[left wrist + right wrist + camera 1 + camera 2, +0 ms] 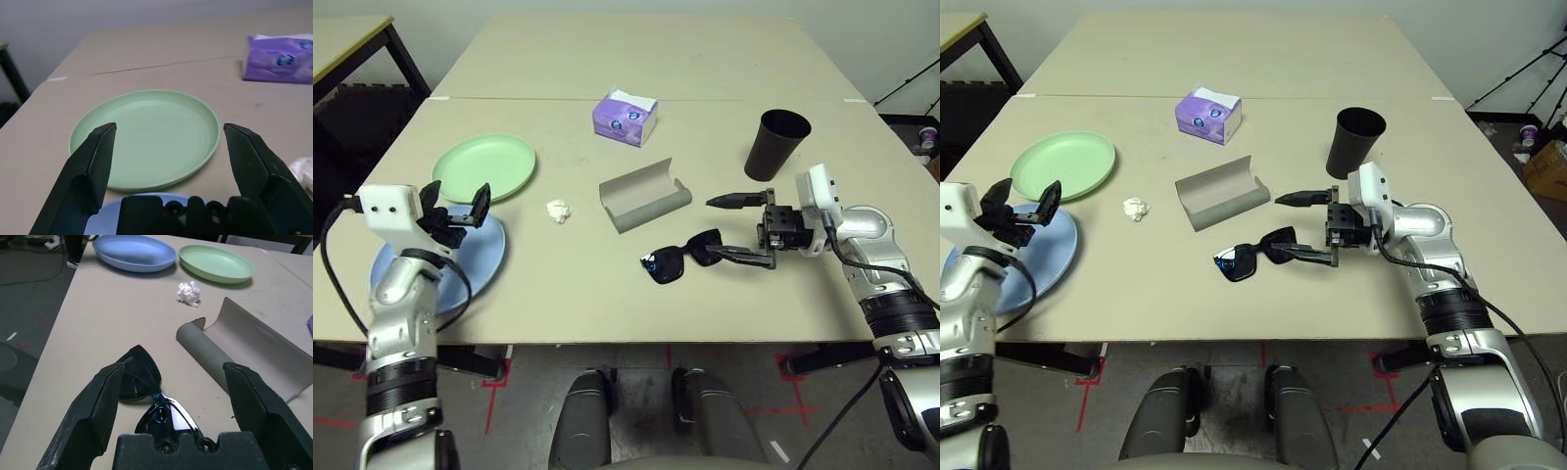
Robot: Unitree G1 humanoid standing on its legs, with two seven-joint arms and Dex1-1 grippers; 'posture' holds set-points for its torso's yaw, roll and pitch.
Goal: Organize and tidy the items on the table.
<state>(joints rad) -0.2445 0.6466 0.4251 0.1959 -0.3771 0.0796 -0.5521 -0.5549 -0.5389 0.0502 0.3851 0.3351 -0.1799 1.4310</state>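
Note:
Next, my left gripper grips the rim of the blue plate (pixel 376 262) at the side farthest from the crumpled white tissue.
The black sunglasses (pixel 683 257) lie on the table (pixel 607 294) near its front edge. My right gripper (pixel 713 227) stands open right beside them, fingers pointing at them, the near finger over one temple. The open grey glasses case (pixel 644 194) lies just behind, with the crumpled white tissue (pixel 558 211) to its left. A black cup (pixel 776 145) stands upright at the right rear. The green plate (pixel 484 166) sits at the left. My left gripper (pixel 457 196) hovers open over the blue plate (pixel 440 269), with nothing between its fingers.
A purple tissue pack (pixel 625 117) sits at the middle rear. A seam (pixel 705 98) joins this table to a second one behind. Another table's corner (pixel 352 39) shows at the far left. Tripod legs (pixel 911 83) stand at the far right.

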